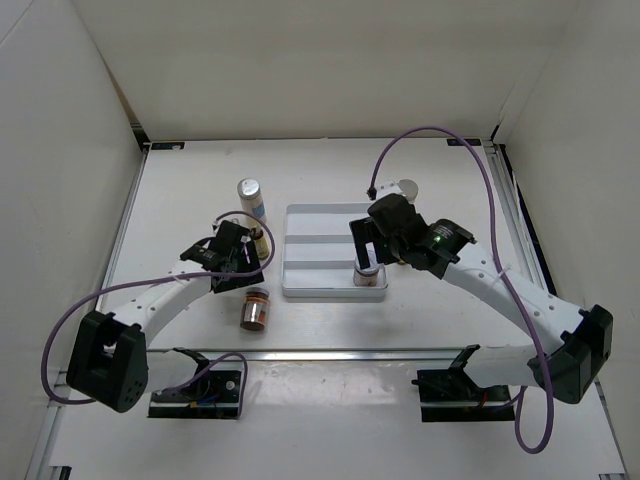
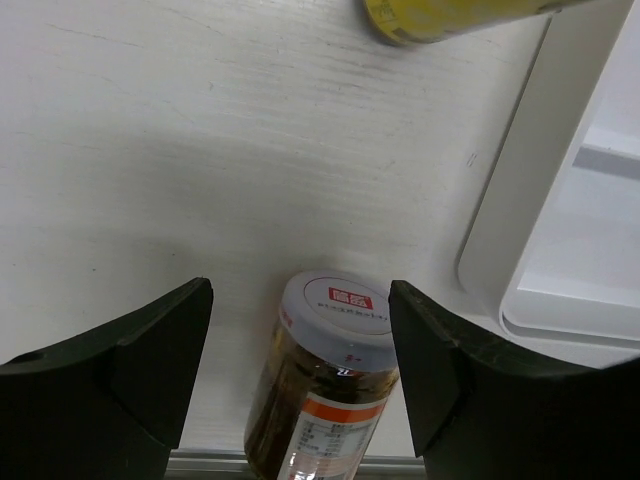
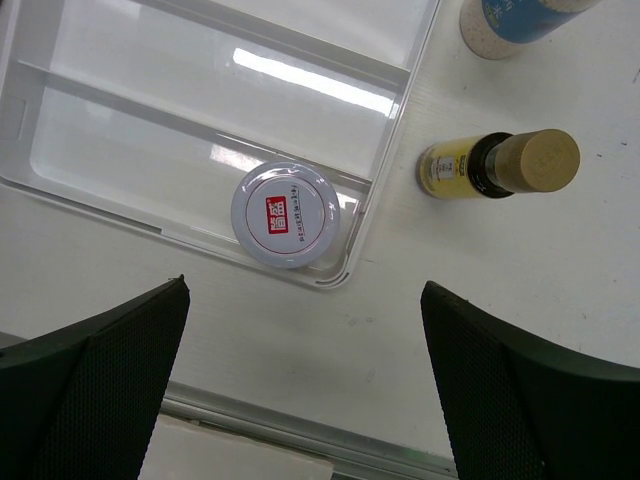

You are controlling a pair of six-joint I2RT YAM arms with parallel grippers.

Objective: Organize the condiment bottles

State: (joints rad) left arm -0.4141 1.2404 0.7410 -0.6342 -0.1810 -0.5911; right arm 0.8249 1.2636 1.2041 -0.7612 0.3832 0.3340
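The jar outside the tray slants, its body toward the metal rail, so next my left gripper grips the jar's silver lid (image 1: 258, 293) and brings it upright first.
A squat jar (image 2: 330, 380) with a red-marked silver lid lies on its side on the table left of the white tray (image 1: 300, 290); it also shows in the top view (image 1: 256, 310). My left gripper (image 2: 300, 340) is open above it, one finger on each side, not touching. A second jar (image 3: 286, 215) stands in the tray's near right corner (image 1: 368, 278). My right gripper (image 3: 305, 390) is open and empty above it (image 1: 366, 250). One slim yellow bottle (image 3: 500, 165) and one white blue-banded bottle (image 1: 405, 188) are right of the tray. Another white bottle (image 1: 249, 197) and yellow bottle (image 2: 450, 15) are on its left.
The tray has three long compartments; only the nearest one holds anything. A metal rail (image 1: 330, 352) runs along the table's near edge, close to the left jar. White walls enclose the table on the left, back and right.
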